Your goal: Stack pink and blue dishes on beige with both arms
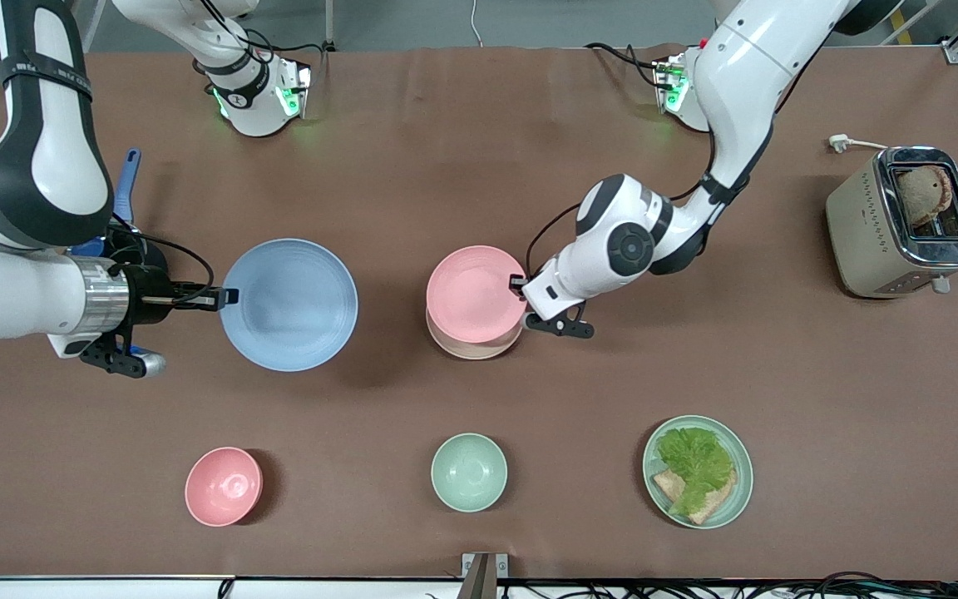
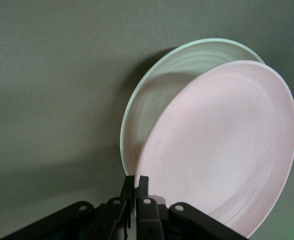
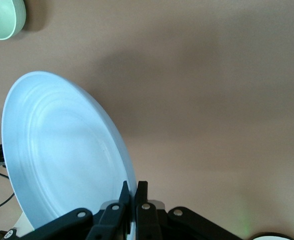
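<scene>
I need to use my right gripper to set the light blue plate down on the pink plate over the beige plate [image 1: 486, 303].
The light blue plate [image 1: 289, 304] hangs above the table toward the right arm's end. My right gripper [image 1: 228, 296] is shut on its rim, and the right wrist view shows the fingers [image 3: 135, 189] pinching the edge of the blue plate [image 3: 62, 155]. My left gripper [image 1: 520, 288] is shut on the rim of the pink plate [image 1: 474, 291]. That plate is tilted just over the beige plate [image 1: 469, 348] at the table's middle. The left wrist view shows the pink plate [image 2: 222, 150] partly covering the beige plate [image 2: 152, 105], with the left gripper [image 2: 136, 184] clamped on the pink edge.
Nearer the front camera stand a pink bowl [image 1: 224, 486], a pale green bowl [image 1: 469, 472] and a green plate with lettuce and bread [image 1: 658, 491]. A toaster [image 1: 861, 225] holding bread sits at the left arm's end. A blue-handled pot with a lid stands under the right arm.
</scene>
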